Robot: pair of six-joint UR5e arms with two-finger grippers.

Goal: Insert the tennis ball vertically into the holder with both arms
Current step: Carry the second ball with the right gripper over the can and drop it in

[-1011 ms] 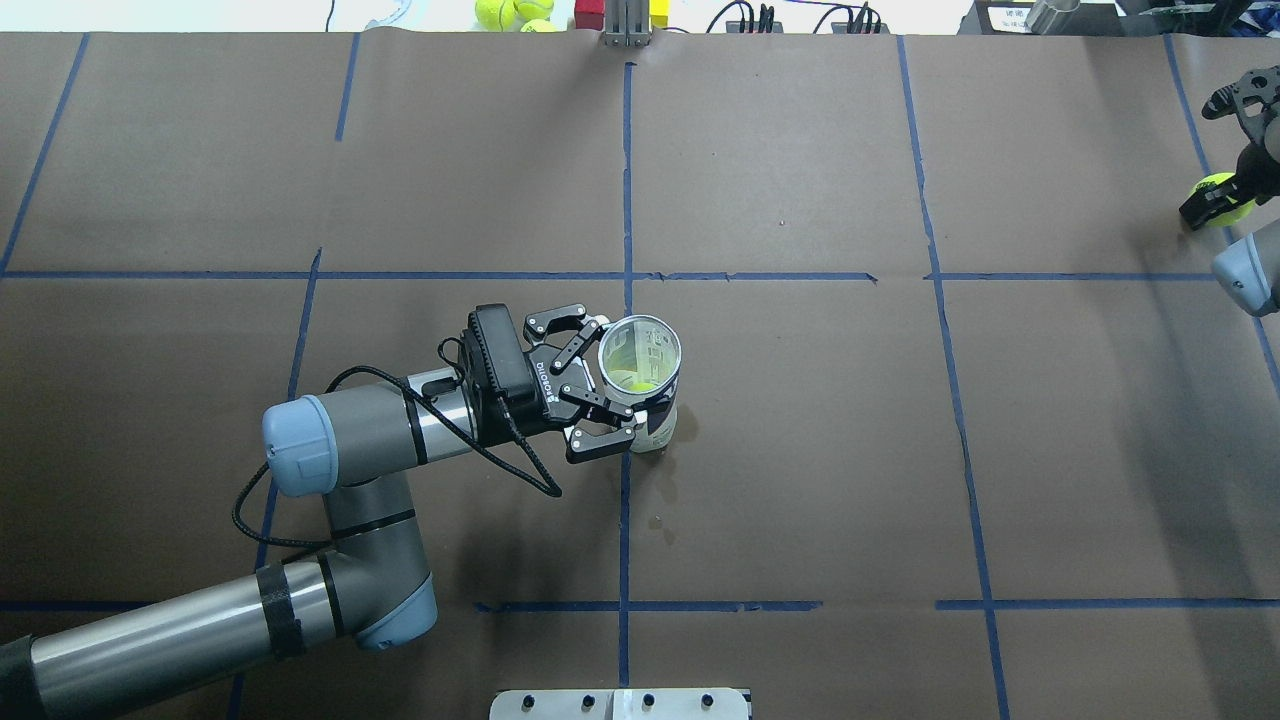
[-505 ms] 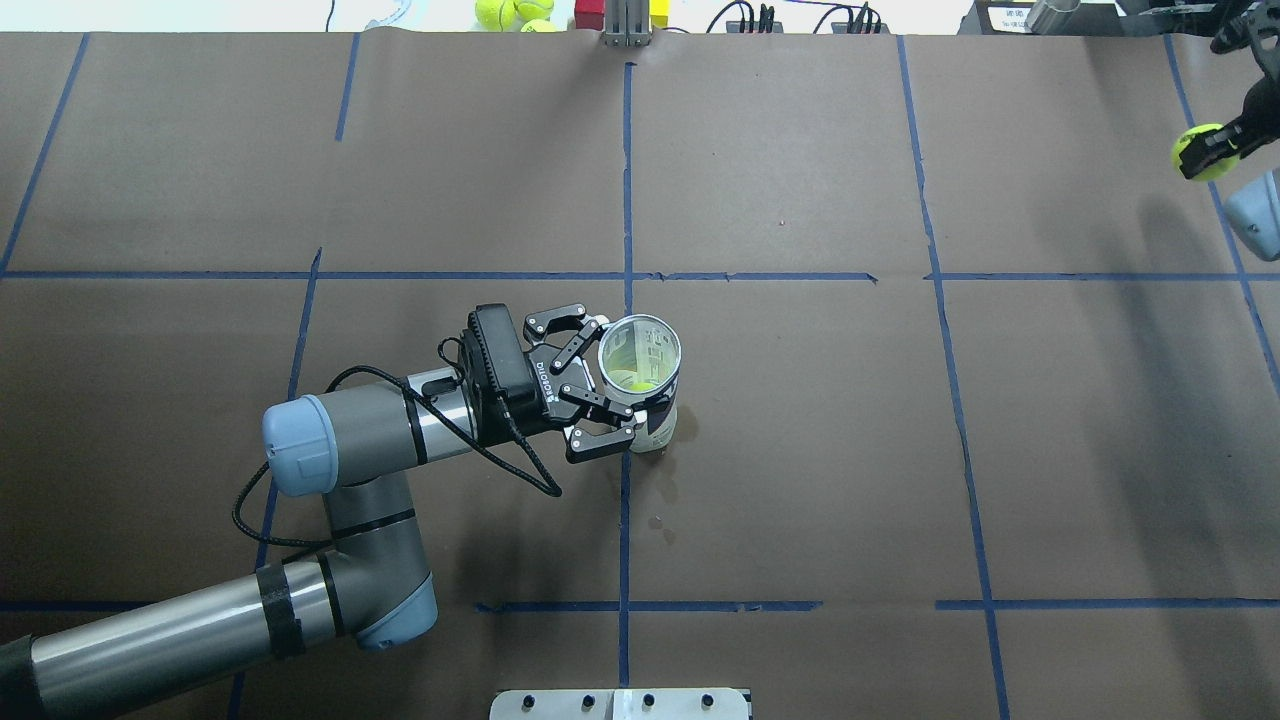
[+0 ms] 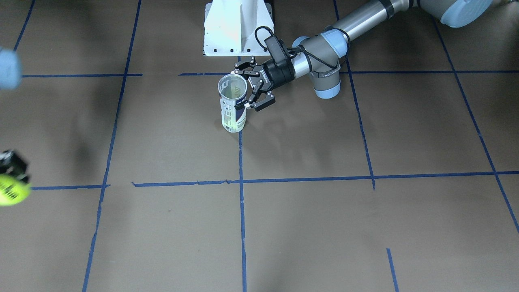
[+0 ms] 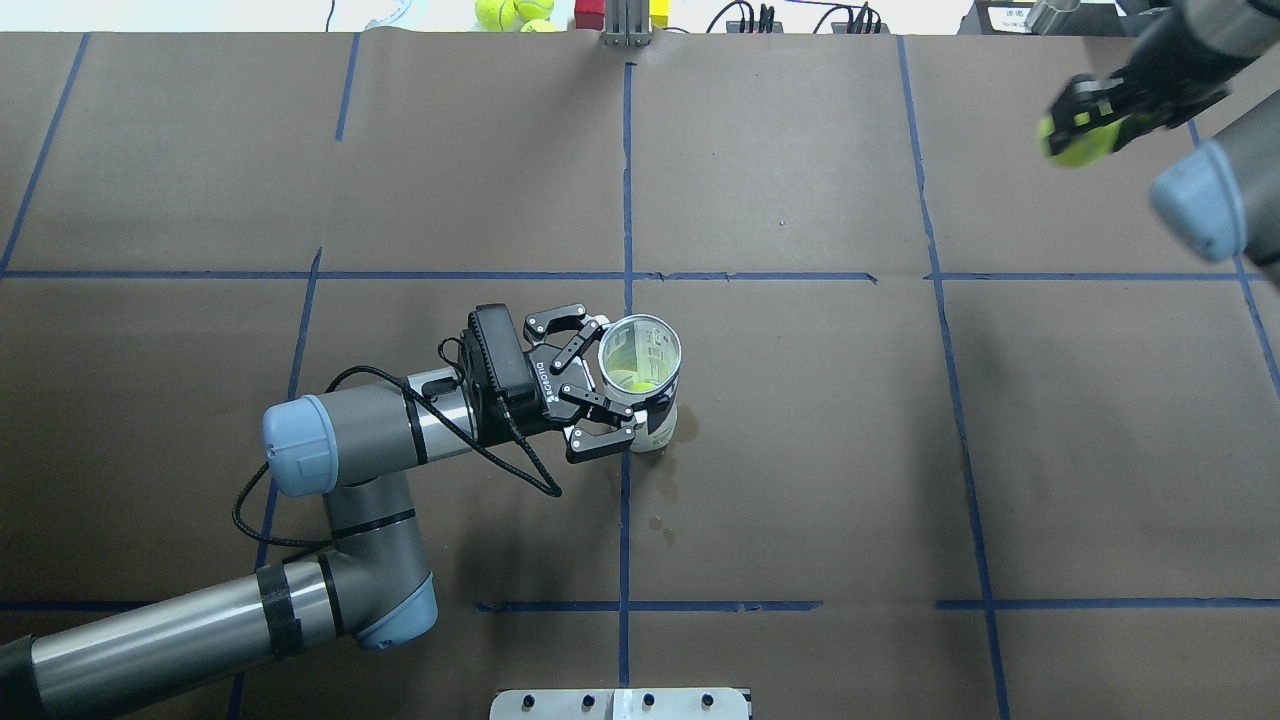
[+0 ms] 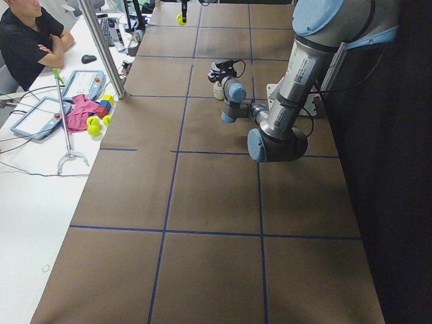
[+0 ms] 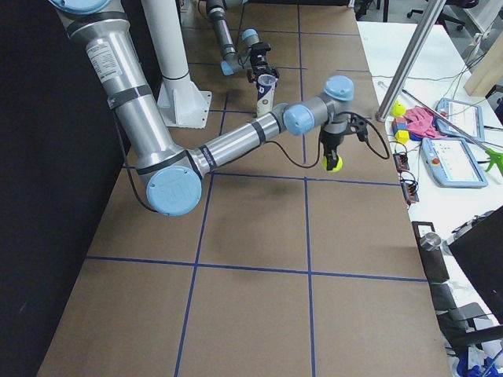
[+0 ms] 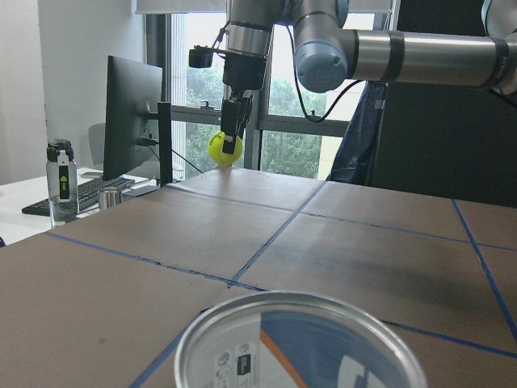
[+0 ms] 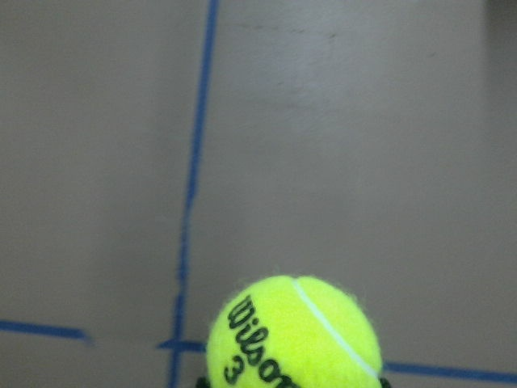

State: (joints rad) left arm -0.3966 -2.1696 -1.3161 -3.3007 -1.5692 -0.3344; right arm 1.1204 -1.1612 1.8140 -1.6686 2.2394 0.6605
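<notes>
I will have my right gripper release the tennis ball over the opening of the holder (image 3: 232,86), so that it drops in through the holder's silver rim.
The holder (image 4: 655,350), a clear can with a navy, white and yellow-green label, stands upright near the table's middle, mouth open upward. My left gripper (image 4: 615,378) is shut on the holder from its side; it also shows in the front view (image 3: 242,88). A yellow-green shape shows low inside the can. The can's silver rim (image 7: 299,339) fills the bottom of the left wrist view. My right gripper (image 4: 1080,125) is shut on the tennis ball (image 4: 1072,142) in the air over the far right of the table, well away from the holder. The ball also shows in the right wrist view (image 8: 292,335).
Spare tennis balls (image 4: 510,12) and coloured blocks (image 4: 620,12) lie beyond the table's far edge. The white robot base (image 3: 237,28) stands behind the holder. An operator (image 5: 30,40) sits at a side desk. Blue tape lines mark the brown table cover.
My right arm has carried the tennis ball from the right edge toward the far side, then left toward the table's middle. My left arm and the holder have not moved.
</notes>
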